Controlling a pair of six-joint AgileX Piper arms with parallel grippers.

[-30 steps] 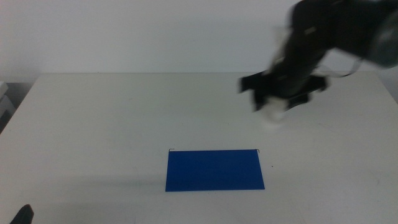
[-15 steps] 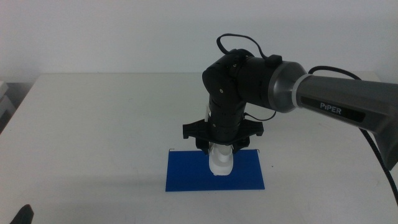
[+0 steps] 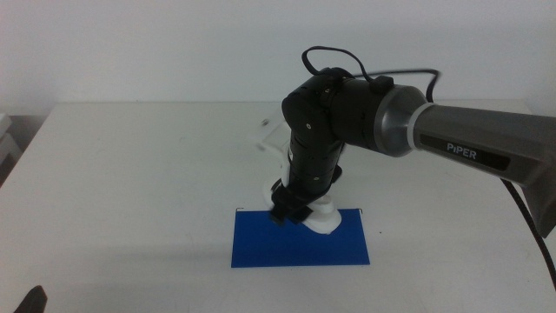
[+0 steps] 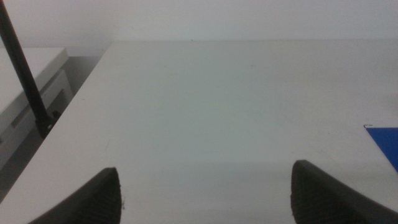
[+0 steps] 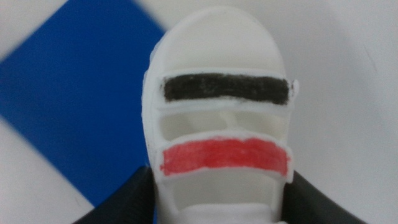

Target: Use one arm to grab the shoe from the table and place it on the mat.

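Next, my right gripper lets go of the shoe on the middle of the blue mat point(image 3: 301, 232) point(image 5: 144, 123), slightly closer to its back edge.
My right arm point(image 3: 452, 139) reaches in from the right, and its gripper point(image 3: 294, 207) is shut on the shoe point(image 3: 320, 219) low over the back edge of the blue mat point(image 3: 300, 248). I cannot tell whether the sole touches the mat. In the right wrist view the white shoe point(image 5: 221, 93) with its black and red straps sits between the jaws of the right gripper point(image 5: 217, 208), partly over the mat point(image 5: 68, 93) and partly over the table point(image 5: 348, 93). My left gripper point(image 4: 205, 193) is open and empty. It waits at the table's front left corner point(image 3: 30, 300).
The off-white table point(image 3: 130, 174) spreads wide around the mat. A pale cabinet point(image 4: 31, 81) and a black pole point(image 4: 22, 68) stand beyond the table's left edge. A corner of the mat point(image 4: 385, 140) shows in the left wrist view.
My right arm swung from the table's back right to the mat with the shoe. In the last half second the wrist turned, and the shoe now lies angled at the mat's back edge.
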